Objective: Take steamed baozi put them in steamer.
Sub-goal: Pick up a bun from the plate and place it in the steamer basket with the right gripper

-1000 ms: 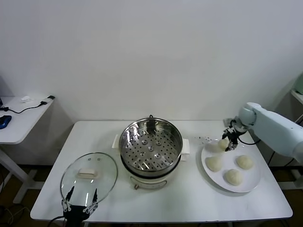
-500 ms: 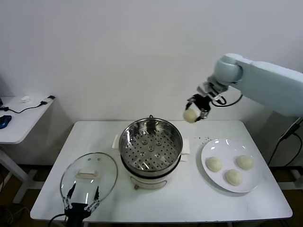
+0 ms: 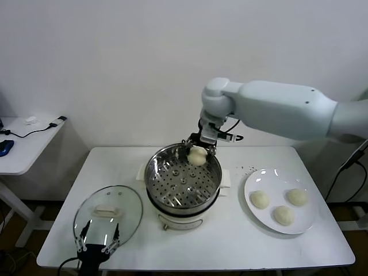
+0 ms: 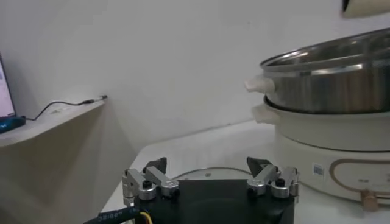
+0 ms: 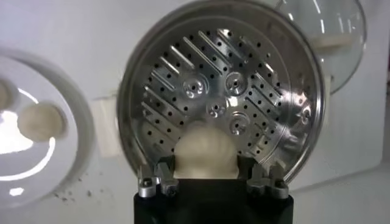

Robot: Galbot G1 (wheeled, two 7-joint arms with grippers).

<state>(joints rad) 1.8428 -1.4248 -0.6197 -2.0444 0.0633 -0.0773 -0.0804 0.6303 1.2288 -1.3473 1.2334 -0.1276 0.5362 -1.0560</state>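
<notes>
Next, I release the baozi from my right gripper on the far part of the perforated tray [image 3: 183,164] [image 5: 217,148], just behind the tray's central dimples.
My right gripper [image 3: 198,150] [image 5: 207,165] hangs over the far rim of the steamer [image 3: 183,172] [image 5: 219,91], shut on one cream-white baozi [image 3: 197,156] [image 5: 206,152]. The steamer's perforated tray [image 3: 181,181] holds nothing. Three more baozi [image 3: 260,199] [image 3: 297,196] [image 3: 283,215] lie on the white plate [image 3: 307,221] at the right; two of them [image 5: 41,121] show in the right wrist view, one cut off by the edge. My left gripper [image 3: 98,244] [image 4: 210,176] is parked open at the table's front left, just before the glass lid.
A round glass lid [image 3: 108,213] lies flat to the left of the steamer. The steamer's white base [image 4: 329,146] has side handles. A side table [image 3: 26,141] with cables stands off to the left. Crumbs [image 3: 248,168] dot the table near the plate.
My right gripper lifted a baozi off the plate, carried it up and leftward, and now holds it low over the steamer's far side. The left arm stayed put.
</notes>
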